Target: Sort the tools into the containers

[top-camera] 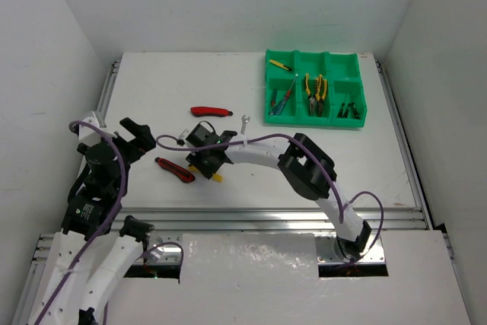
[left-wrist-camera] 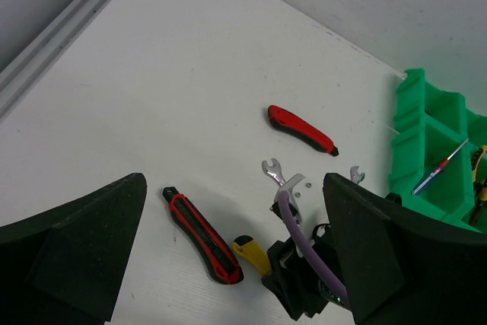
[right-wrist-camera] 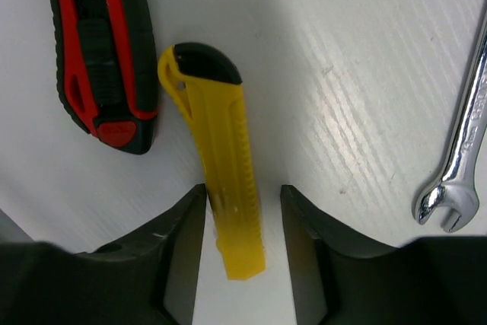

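Observation:
I should grip the middle of the body (top-camera: 176, 170) (left-wrist-camera: 200, 231) of the red-and-black utility knife, the one lying next to the yellow utility knife, with my left gripper.
My right gripper (right-wrist-camera: 242, 207) is open and low over the table, its jaws either side of a yellow utility knife (right-wrist-camera: 221, 157). The left finger touches the knife and the right finger stands a little off it. The knife also shows in the top view (top-camera: 218, 176). A red-and-black utility knife (right-wrist-camera: 99, 43) lies just left of it. A silver wrench (right-wrist-camera: 460, 150) lies to the right. My left gripper (top-camera: 139, 138) is open and empty, to the left of these tools. The green tray (top-camera: 316, 118) at the far right holds pliers (top-camera: 314, 93), screwdrivers (top-camera: 281, 100) and a yellow knife (top-camera: 280, 65).
A red utility knife (top-camera: 211, 112) lies on the table behind my right gripper. A second small wrench (top-camera: 244, 122) lies to its right. A purple cable (top-camera: 259, 140) runs along the right arm. White walls close in on the left, back and right.

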Controlling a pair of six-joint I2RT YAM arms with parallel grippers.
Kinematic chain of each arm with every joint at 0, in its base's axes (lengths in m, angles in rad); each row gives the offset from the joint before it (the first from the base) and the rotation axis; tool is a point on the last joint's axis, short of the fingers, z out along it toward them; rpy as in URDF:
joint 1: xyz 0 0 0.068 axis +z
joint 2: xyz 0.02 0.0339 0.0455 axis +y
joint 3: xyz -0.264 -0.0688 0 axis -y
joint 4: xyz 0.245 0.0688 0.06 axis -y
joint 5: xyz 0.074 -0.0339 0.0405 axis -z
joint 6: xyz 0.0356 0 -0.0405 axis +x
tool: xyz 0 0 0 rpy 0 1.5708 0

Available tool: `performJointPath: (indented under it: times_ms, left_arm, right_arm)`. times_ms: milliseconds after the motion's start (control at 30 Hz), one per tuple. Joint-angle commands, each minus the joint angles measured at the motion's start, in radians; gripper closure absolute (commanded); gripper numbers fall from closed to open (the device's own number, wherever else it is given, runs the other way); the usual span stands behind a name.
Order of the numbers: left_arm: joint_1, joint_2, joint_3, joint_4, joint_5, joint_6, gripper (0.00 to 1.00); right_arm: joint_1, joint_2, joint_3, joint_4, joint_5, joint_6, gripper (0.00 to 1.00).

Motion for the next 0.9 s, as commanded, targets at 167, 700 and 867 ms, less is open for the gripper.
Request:
performJointPath:
  times_ms: [167, 700, 867]
  left_arm:
    - [0.006, 0.039, 0.003, 0.025, 0.017, 0.002, 0.0]
    - [0.006, 0.03, -0.007, 0.069, 0.126, 0.045, 0.0]
    - [0.008, 0.056, -0.008, 0.077, 0.141, 0.048, 0.0]
  right_arm:
    - [0.002, 0.056, -0.007, -0.062, -0.06, -0.006, 0.88]
    - [-0.404, -0.52, -0.206, 0.07, 0.014, -0.085, 1.0]
    - [-0.612, -0.294, 0.012, 0.101, -0.008, -0.176, 1.0]
